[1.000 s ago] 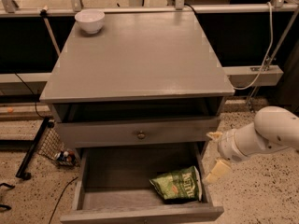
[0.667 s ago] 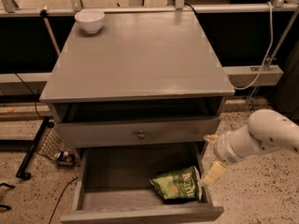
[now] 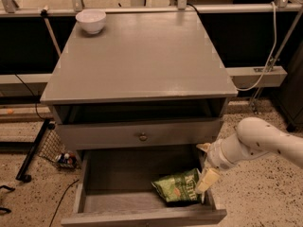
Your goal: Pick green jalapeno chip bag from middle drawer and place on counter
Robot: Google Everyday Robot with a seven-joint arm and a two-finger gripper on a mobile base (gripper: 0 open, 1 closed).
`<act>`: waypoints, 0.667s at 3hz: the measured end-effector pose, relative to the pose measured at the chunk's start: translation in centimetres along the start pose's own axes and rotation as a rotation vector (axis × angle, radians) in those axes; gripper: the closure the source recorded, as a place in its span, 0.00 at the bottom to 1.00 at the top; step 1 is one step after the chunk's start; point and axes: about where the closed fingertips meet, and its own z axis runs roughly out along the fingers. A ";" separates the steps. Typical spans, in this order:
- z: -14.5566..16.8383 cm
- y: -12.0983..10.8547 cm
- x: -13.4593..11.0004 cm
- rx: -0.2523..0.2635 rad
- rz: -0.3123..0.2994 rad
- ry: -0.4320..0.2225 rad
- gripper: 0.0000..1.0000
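Observation:
The end [image 3: 194, 178] of the green jalapeno chip bag that lies beside the middle drawer's side, nearest my arm, will be gripped by my gripper.
The green jalapeno chip bag [image 3: 178, 187] lies crumpled on the floor of the open middle drawer [image 3: 118, 186], at its right front. My gripper [image 3: 206, 164] hangs at the drawer's right side wall, just right of the bag, on a white arm that comes in from the right. Its cream fingers [image 3: 208, 179] are spread open and hold nothing; the lower one overlaps the bag's right edge. The grey counter [image 3: 137, 56] is the cabinet top above.
A white bowl [image 3: 91, 20] stands at the counter's back left corner. A drawer front with a round metal knob [image 3: 142, 136] sits just above the open drawer. A metal rail and cables run behind the cabinet. A black frame and wire basket [image 3: 52, 148] stand on the floor at left.
My gripper has moved left and a little down, from outside the drawer's right wall to the bag's right edge. The bag has not moved.

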 end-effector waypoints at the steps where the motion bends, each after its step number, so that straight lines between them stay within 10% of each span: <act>1: 0.0 0.0 0.0 0.000 0.000 0.000 0.00; 2: 1.5 -0.2 0.8 -0.006 -0.002 0.032 0.00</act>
